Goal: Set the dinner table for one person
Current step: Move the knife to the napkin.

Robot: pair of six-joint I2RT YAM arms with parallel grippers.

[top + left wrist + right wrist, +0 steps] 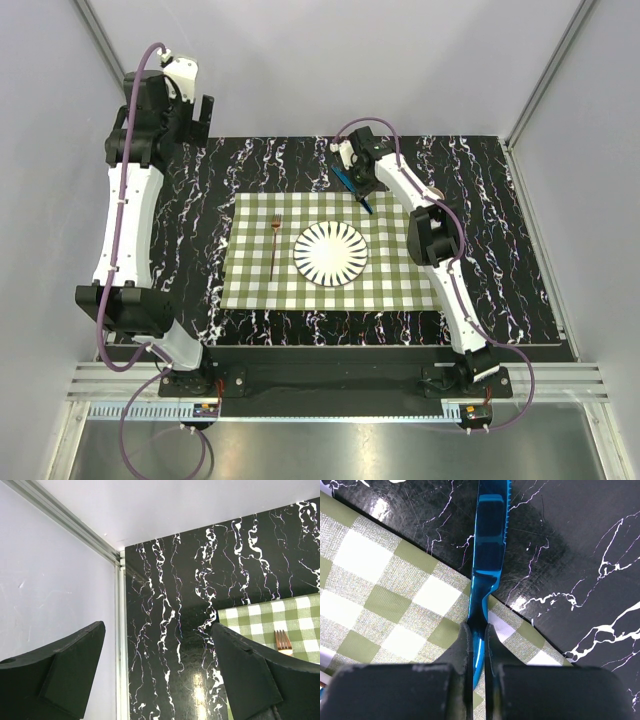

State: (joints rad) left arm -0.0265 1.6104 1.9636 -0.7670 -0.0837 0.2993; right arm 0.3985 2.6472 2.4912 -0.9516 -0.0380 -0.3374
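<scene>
I should use my right gripper to set the blue knife down on the checked cloth (pixel 395 244) next to the white plate, across from the copper fork.
The dinner table (pixel 490 220) is a black tabletop with white veins. A green-and-white checked cloth (pixel 250 280) lies on it, with a white plate with black rays (pixel 330 253) in the middle and a copper fork (pixel 274 245) to its left. My right gripper (pixel 362 185) is shut on a shiny blue knife (pixel 487 550), held over the cloth's far edge, right of the middle (pixel 530 635), blade pointing away. My left gripper (pixel 195 118) is open and empty, raised over the table's far left corner (pixel 165 630); the fork's tines (pixel 283 642) show at its right.
Grey walls and aluminium posts (pixel 100 40) enclose the table on three sides. A round pale object (pixel 435 192) sits partly hidden behind the right arm. The left arm's base and cables (pixel 170 350) stand at the near left edge.
</scene>
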